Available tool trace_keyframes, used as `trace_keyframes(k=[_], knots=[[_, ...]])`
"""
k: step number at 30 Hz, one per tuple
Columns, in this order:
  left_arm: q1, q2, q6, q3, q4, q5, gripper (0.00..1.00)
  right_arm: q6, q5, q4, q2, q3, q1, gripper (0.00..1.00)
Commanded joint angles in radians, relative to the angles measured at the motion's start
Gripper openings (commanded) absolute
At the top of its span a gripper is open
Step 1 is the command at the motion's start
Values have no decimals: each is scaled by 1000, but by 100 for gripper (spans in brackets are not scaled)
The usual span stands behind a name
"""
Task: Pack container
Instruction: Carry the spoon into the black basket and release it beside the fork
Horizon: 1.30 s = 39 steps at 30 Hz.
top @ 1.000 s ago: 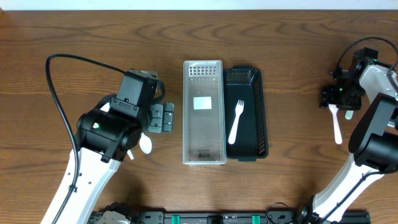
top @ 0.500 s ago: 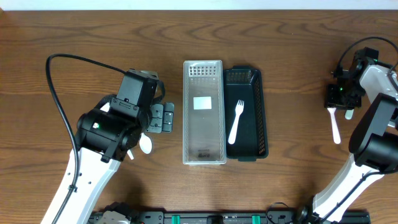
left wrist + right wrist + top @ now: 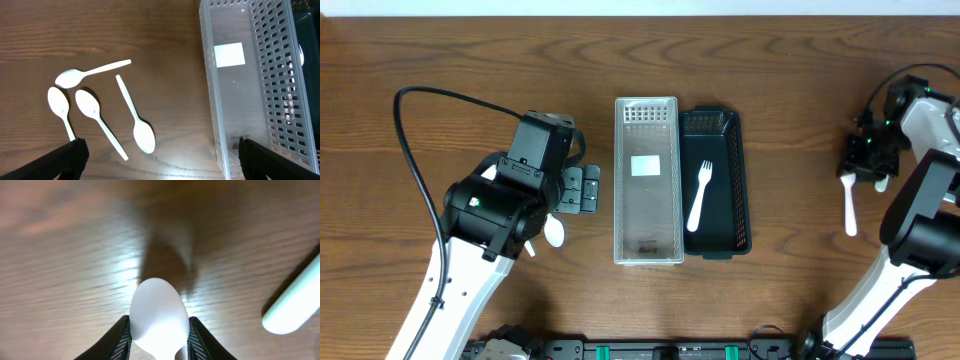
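Next, my right gripper sets the white spoon down in the black basket [image 3: 718,197] beside the white fork.
A clear perforated container [image 3: 647,245] and a black basket [image 3: 744,180] stand side by side at mid-table; a white fork [image 3: 699,195] lies in the black one. My left gripper [image 3: 578,190] is open and empty, hovering over several white spoons [image 3: 135,117] on the wood left of the clear container [image 3: 260,100]. One spoon bowl [image 3: 553,232] peeks out under the arm. My right gripper [image 3: 868,158] at the far right is shut on a white spoon [image 3: 849,208]; its bowl sits between the jaws [image 3: 159,312].
Another white utensil [image 3: 295,300] lies on the table just right of the right gripper, also showing in the overhead view [image 3: 881,184]. The left arm's black cable [image 3: 410,150] loops over the left side of the table.
The right gripper has shifted a little, and the spoon's handle has swung left and up off its earlier spot. The left arm has not moved.
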Motion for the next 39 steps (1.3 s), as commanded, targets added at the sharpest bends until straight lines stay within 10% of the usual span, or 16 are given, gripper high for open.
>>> trace_keyframes(k=[1, 19, 34, 36, 39], knots=[[2, 5, -9, 1, -5, -12, 98, 33, -43, -41, -91, 97, 77, 1], [2, 5, -9, 1, -13, -12, 98, 438, -27, -52, -315, 152, 652, 2], [2, 5, -9, 1, -34, -12, 98, 472, -3, 70, -138, -61, 742, 7], [2, 5, -9, 1, -34, -12, 98, 454, -2, 72, -142, -56, 742, 16], [2, 5, -9, 1, -34, -12, 98, 419, -18, 59, -145, -22, 742, 56]])
